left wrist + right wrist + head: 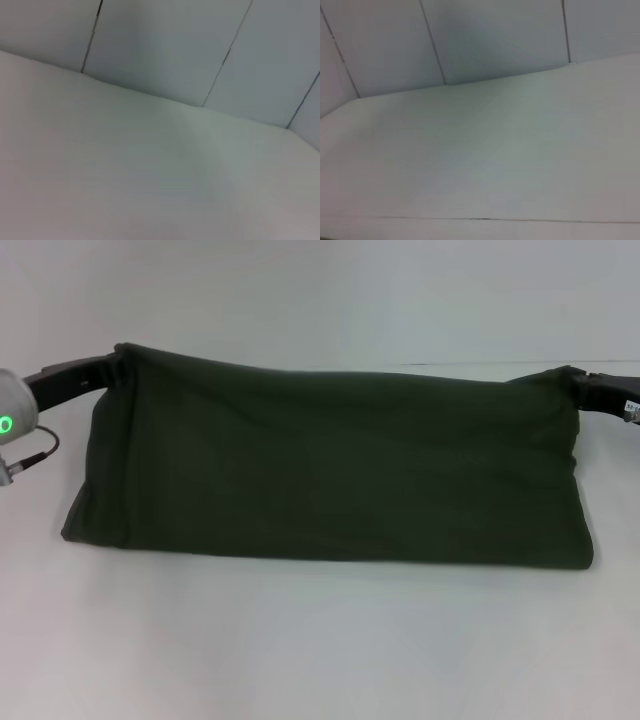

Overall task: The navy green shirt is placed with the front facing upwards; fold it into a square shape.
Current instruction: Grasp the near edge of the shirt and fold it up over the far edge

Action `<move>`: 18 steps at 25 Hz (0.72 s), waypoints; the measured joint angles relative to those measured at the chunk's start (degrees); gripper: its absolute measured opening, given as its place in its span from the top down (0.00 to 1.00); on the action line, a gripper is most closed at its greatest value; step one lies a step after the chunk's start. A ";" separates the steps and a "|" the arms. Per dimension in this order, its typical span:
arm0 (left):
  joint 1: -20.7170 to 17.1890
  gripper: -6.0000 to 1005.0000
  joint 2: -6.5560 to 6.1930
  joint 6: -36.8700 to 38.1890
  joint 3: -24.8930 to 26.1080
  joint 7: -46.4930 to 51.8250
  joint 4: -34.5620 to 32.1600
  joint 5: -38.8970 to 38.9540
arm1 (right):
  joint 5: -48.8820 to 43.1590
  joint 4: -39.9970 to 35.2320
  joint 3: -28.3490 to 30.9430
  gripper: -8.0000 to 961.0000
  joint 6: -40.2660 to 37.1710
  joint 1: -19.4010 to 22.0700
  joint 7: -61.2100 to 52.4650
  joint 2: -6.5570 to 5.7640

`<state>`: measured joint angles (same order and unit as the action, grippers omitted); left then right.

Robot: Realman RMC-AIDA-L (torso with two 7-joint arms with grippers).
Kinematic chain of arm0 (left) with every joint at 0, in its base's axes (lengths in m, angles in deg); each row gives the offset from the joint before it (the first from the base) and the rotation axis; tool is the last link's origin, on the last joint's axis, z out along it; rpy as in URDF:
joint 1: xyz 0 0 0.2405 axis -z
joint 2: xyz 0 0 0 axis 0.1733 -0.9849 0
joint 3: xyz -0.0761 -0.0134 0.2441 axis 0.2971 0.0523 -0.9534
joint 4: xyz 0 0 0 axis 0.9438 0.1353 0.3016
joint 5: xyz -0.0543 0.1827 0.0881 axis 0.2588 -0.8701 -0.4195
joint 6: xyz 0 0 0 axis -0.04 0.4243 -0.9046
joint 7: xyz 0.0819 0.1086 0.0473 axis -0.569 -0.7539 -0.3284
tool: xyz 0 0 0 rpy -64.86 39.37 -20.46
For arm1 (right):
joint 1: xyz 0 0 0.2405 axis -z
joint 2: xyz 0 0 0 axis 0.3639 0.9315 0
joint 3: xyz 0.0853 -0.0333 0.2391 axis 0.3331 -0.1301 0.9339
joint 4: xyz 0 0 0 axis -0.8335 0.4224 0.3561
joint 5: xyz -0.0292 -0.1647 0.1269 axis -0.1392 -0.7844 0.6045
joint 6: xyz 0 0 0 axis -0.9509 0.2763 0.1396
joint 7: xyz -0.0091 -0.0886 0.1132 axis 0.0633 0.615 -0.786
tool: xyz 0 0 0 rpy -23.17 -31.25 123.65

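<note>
I should release the navy green shirt's corner, now lifted above the white table, with my right gripper on the white table (533,390) just short of the thin seam.
The navy green shirt (330,465) is a wide dark olive sheet of cloth in the head view, with plain fabric facing me. Its top edge is lifted and stretched between my two arms, while its lower edge rests on the white table (320,640). My left gripper (116,364) is shut on the upper left corner and my right gripper (574,380) is shut on the upper right corner. Cloth covers the fingertips of both. Neither wrist view shows the shirt or any fingers.
The white table spreads in front of the shirt and beyond it. The left wrist view shows the tabletop (150,175) meeting grey wall panels (165,45). The right wrist view shows the same wall (495,35) behind the table.
</note>
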<state>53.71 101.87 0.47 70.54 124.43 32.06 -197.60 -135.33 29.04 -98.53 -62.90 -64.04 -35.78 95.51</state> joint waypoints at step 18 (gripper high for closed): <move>1.20 0.95 0.29 -8.13 -4.87 -3.62 1.85 4.11 | 3.32 3.09 -1.41 0.95 5.68 -1.79 2.92 0.06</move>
<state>54.92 102.17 -7.67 65.67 120.81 33.91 -193.49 -132.01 32.13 -99.94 -57.22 -65.83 -32.86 95.57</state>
